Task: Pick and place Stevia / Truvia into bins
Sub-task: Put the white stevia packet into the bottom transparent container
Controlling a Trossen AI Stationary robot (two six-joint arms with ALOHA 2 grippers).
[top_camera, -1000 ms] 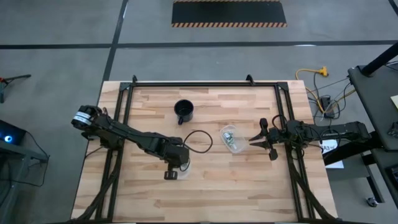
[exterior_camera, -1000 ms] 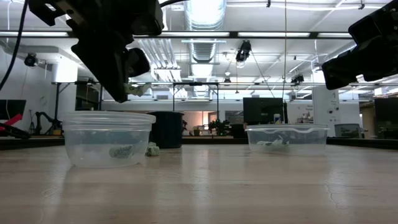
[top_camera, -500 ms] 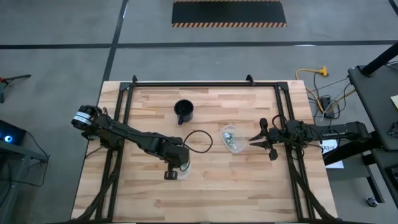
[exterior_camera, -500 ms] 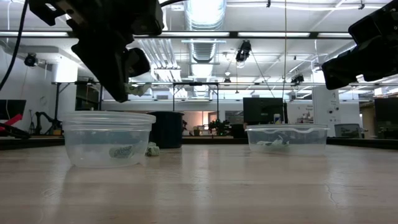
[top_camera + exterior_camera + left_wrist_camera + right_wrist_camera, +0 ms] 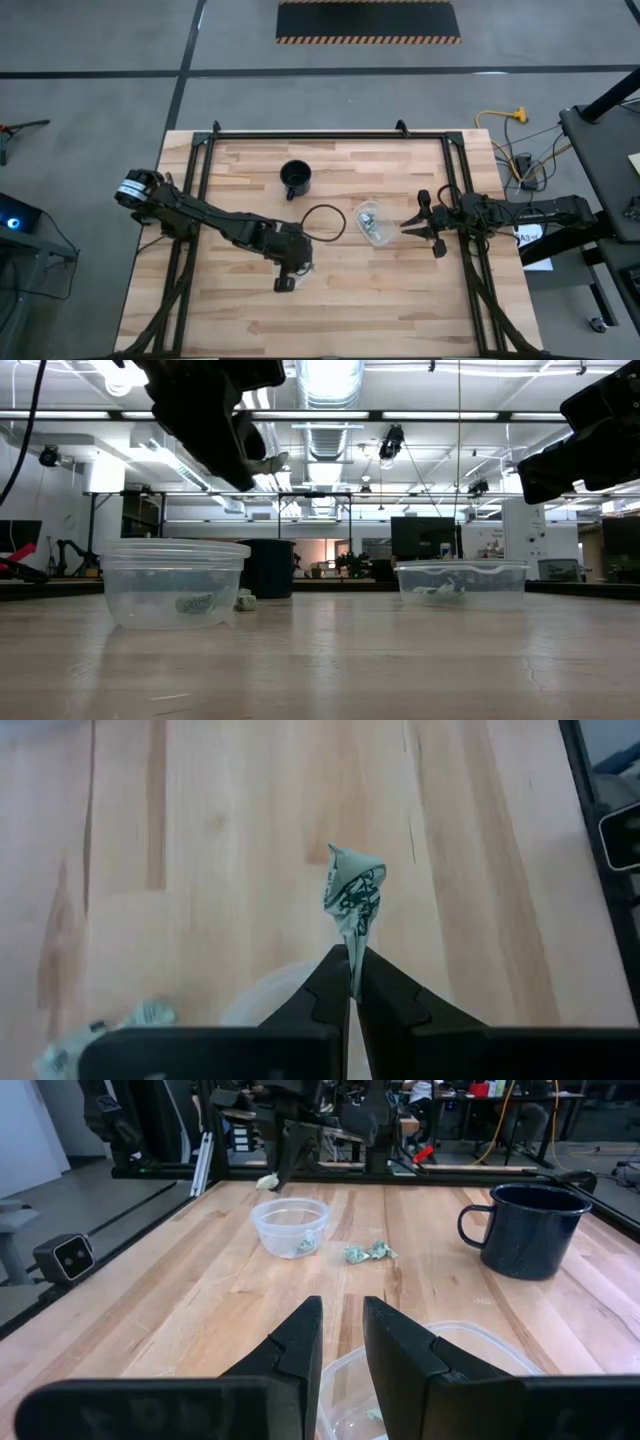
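Note:
My left gripper will release the crumpled sachet, now high above the table, inside the round clear bin (image 5: 291,269), slightly toward the black mug.
My left gripper (image 5: 351,956) (image 5: 252,452) is shut on a crumpled pale green and white sachet (image 5: 352,892) (image 5: 271,461), high above the table, just right of the round clear bin (image 5: 175,582) (image 5: 291,1225). One sachet (image 5: 197,602) lies in that bin, and more sachets (image 5: 368,1252) (image 5: 245,600) lie on the wood beside it. The oblong clear bin (image 5: 462,579) (image 5: 373,223) holds several sachets. My right gripper (image 5: 341,1342) (image 5: 416,223) waits open, level, at the oblong bin's right side. My left gripper pinches one end of the crumpled sachet (image 5: 352,938) between its two fingertips. The rest of the sachet sticks out beyond the tips. The fingers slant down from above. The sachet is lifted clear of the table and the bin.
A black mug (image 5: 296,179) (image 5: 530,1230) stands toward the far edge, behind the round bin. A dark cable loop (image 5: 322,222) lies between the left arm and the oblong bin. Bare wood stretches along the near side of the table.
My left gripper has risen and moved toward the table's right, from over the round bin to past its right rim, tipping as it went. It has stayed shut on the sachet and carried it along. The right arm has kept still.

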